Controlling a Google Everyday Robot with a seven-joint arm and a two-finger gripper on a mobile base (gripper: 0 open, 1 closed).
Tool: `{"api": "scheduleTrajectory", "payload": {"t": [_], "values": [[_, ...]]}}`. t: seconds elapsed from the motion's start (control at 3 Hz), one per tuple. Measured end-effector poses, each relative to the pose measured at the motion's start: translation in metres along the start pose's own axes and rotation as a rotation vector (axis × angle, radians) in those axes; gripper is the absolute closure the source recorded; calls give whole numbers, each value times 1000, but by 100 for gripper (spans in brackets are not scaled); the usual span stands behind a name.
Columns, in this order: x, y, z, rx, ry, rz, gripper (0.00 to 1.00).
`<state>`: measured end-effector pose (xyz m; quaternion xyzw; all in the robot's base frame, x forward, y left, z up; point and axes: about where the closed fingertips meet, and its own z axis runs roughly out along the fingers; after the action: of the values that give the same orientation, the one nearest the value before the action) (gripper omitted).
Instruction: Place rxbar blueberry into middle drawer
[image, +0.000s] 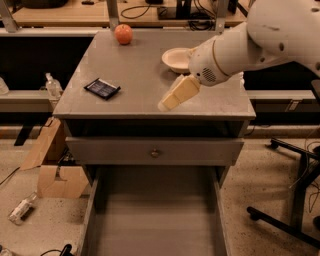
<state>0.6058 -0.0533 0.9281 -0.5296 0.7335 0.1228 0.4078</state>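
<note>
Next, I move my gripper to the middle of the rxbar blueberry (102, 89) on the grey cabinet top and close it there.
The rxbar blueberry (102, 88), a small flat dark wrapper, lies on the left part of the grey cabinet top (140, 70). My gripper (172, 98), cream-coloured at the end of the white arm, hangs just above the cabinet top near its front middle, to the right of the bar and apart from it. It holds nothing that I can see. The middle drawer (155, 225) stands pulled out below, and its plain grey floor is bare.
A red-orange apple (123, 34) sits at the back left of the top and a white bowl (177, 59) at the back right, partly behind my arm. A shut drawer front with a round knob (155, 151) is above the open drawer. A cardboard box (55, 172) and a bottle (21, 210) lie on the floor left; a chair base (287, 220) stands right.
</note>
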Motion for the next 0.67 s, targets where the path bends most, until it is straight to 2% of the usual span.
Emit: {"api": "scheduleTrajectory", "payload": {"t": [0.33,0.67], "values": [[-26,6,62,-32,-52,7,0],[-57,11,107,-49,-99,4,0]]}}
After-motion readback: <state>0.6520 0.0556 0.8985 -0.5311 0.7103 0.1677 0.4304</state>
